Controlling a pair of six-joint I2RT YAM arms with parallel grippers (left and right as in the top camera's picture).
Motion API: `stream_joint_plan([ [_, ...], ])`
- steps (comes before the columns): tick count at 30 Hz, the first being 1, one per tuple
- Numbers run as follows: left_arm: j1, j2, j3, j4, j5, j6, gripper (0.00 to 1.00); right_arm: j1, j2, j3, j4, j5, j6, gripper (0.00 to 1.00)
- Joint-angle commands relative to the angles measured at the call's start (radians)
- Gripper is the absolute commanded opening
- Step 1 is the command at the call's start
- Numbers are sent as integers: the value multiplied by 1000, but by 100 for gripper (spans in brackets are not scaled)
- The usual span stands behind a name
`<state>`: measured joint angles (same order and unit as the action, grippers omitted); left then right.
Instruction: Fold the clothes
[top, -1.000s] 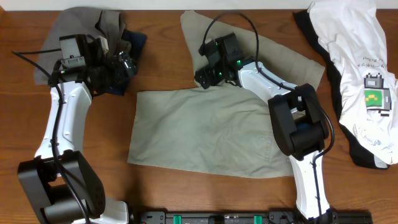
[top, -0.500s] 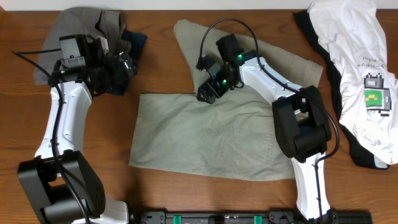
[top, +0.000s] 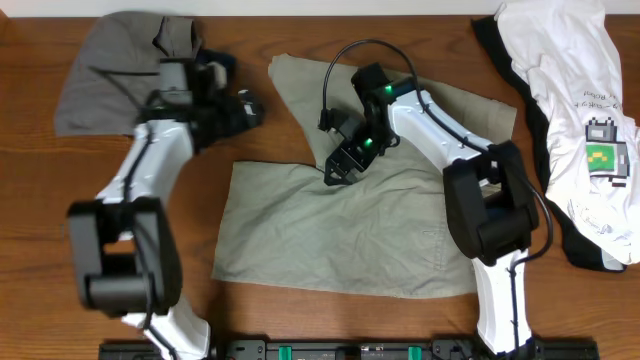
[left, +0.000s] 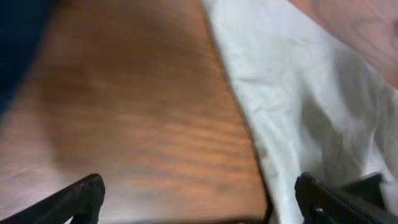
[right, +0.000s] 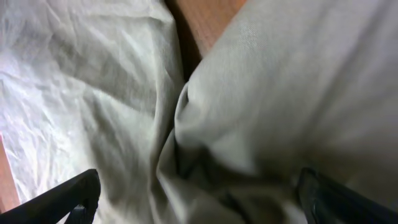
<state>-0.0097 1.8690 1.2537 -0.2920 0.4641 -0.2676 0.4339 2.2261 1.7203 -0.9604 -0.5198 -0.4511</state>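
I will next close my left gripper on the back leg's side edge (top: 302, 114) (left: 264, 134) on the khaki-olive shorts, facing the navy piece.
The khaki-olive shorts (top: 330, 225) lie spread flat mid-table, one leg across the front, the other (top: 450, 100) angled toward the back. My right gripper (top: 335, 172) is low over the crotch where the legs meet. Its fingers (right: 196, 193) are wide open, with bunched khaki fabric (right: 124, 93) between them. My left gripper (top: 252, 108) is open and empty over bare wood, just left of the back leg's edge. In the left wrist view its fingers (left: 199, 199) straddle wood, with khaki fabric (left: 298, 106) at the right.
A grey garment (top: 105, 70) lies at the back left, with a navy piece (top: 216, 66) beside it under my left arm. A white tee (top: 565, 90) with a green print (top: 605, 155) lies at the far right over a black piece (top: 592, 255).
My left arm has swung right, from the grey and navy pile to the shorts' back leg. My right gripper has moved back toward me over the shorts, and the back leg's corner shifted left.
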Motion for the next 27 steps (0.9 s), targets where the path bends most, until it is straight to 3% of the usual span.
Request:
stream_joint_plan([
  [1, -29, 45, -8, 67, -2, -90, 98, -26, -133, 47, 3, 83, 112, 99],
  [8, -100, 152, -8, 270, -2, -233, 98, -98, -257, 60, 57, 262, 323, 99],
  [14, -159, 219, -8, 382, -13, -341, 93, -142, -272, 60, 50, 277, 362, 99],
  [17, -191, 224, -8, 386, -58, -348, 87, -150, -272, 60, 39, 277, 360, 99],
  [22, -242, 224, -8, 387, -144, -367, 65, -158, -272, 60, 40, 277, 357, 98],
  [27, -279, 224, -8, 383, -209, -375, 52, -174, -272, 60, 39, 277, 357, 98],
])
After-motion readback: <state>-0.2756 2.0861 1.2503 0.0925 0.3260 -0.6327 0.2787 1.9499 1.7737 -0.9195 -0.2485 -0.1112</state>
